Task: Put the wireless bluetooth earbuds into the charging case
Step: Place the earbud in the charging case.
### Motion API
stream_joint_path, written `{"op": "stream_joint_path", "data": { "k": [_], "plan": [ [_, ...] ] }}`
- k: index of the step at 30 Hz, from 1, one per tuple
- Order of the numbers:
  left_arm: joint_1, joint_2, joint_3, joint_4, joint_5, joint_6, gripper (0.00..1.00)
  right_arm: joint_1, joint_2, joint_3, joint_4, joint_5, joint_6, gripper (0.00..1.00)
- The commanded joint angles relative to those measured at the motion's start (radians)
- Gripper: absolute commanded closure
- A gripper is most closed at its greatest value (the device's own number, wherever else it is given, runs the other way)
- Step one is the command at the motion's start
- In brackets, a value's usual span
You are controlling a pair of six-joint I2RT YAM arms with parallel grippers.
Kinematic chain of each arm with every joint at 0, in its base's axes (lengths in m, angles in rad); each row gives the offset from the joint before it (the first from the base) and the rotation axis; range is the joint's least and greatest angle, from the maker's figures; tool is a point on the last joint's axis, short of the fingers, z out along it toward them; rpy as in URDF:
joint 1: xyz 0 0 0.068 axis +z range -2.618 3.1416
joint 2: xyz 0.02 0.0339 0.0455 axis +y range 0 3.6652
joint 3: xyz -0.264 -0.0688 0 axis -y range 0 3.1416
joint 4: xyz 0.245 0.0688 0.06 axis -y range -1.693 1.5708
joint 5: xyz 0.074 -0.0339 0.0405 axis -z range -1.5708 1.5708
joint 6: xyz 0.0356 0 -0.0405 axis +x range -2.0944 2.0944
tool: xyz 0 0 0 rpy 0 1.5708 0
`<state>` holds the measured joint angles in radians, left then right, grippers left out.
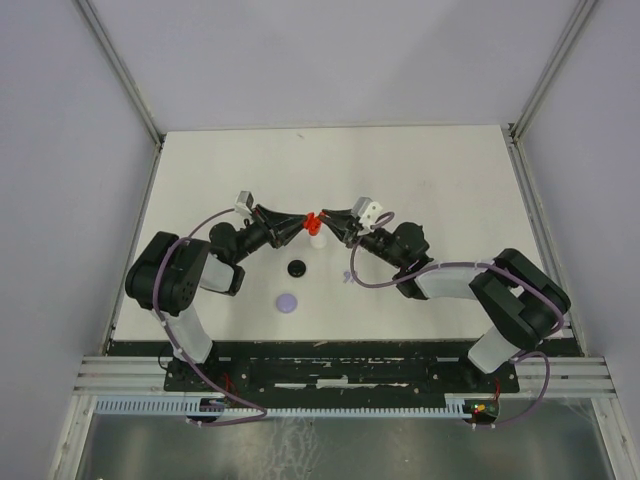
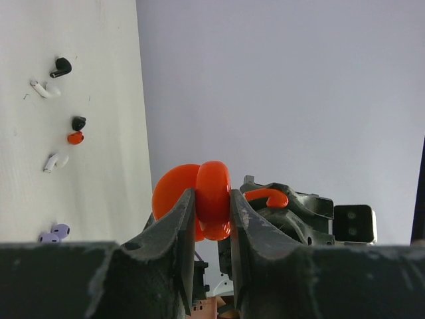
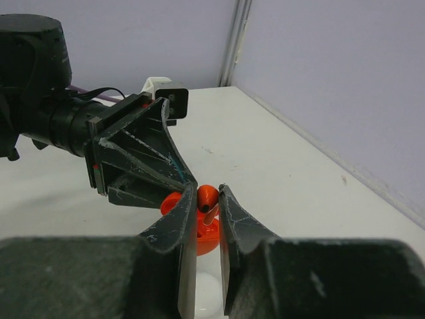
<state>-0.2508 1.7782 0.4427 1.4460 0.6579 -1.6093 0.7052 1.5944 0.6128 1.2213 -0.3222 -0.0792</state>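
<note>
The robot's right gripper needs to release the red earbud in the open red charging case's bowl [image 1: 315,227] [image 3: 206,228], toward the black disc.
My left gripper [image 1: 296,226] is shut on the edge of an open red charging case [image 2: 214,199], held above the table with its lid [image 2: 174,196] swung back. My right gripper [image 1: 333,222] faces it, shut on a red earbud [image 3: 208,198] right over the case's open bowl [image 3: 208,236]. The same earbud shows in the left wrist view [image 2: 269,196]. On the table lie loose earbuds: two black [image 2: 60,66] [image 2: 78,123], two white [image 2: 43,89] [image 2: 56,161], one red [image 2: 75,137] and a lavender pair [image 2: 53,234].
A white round case [image 1: 317,240] sits on the table just under the two grippers, also seen in the right wrist view [image 3: 207,296]. A black disc [image 1: 297,268] and a lavender disc [image 1: 288,301] lie nearer the arm bases. Grey walls enclose the table.
</note>
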Motion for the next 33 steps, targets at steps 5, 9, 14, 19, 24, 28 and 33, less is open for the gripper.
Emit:
{"op": "stream_joint_path", "data": {
  "k": [5,9,14,19,24,28,33],
  "plan": [
    [-0.009,0.012,0.019,0.079,0.011,-0.049,0.97,0.019,0.026,-0.008,0.091,-0.034,-0.059,0.98],
    [-0.008,0.012,0.02,0.08,0.015,-0.05,0.97,0.022,0.032,-0.009,0.09,-0.038,-0.063,0.98],
    [-0.009,0.012,0.02,0.08,0.021,-0.052,0.97,0.023,0.04,-0.005,0.087,-0.042,-0.068,0.98],
    [-0.011,0.013,0.022,0.08,0.026,-0.049,0.97,0.024,0.049,-0.002,0.086,-0.046,-0.068,0.98],
    [-0.017,0.012,0.028,0.077,0.029,-0.048,0.97,0.025,0.055,0.001,0.087,-0.049,-0.068,0.98],
    [-0.021,0.013,0.032,0.078,0.033,-0.046,0.97,0.025,0.058,0.002,0.086,-0.051,-0.068,0.98],
    [-0.022,0.011,0.032,0.079,0.034,-0.046,0.97,0.025,0.056,0.001,0.083,-0.049,-0.072,0.98]
  ]
}}
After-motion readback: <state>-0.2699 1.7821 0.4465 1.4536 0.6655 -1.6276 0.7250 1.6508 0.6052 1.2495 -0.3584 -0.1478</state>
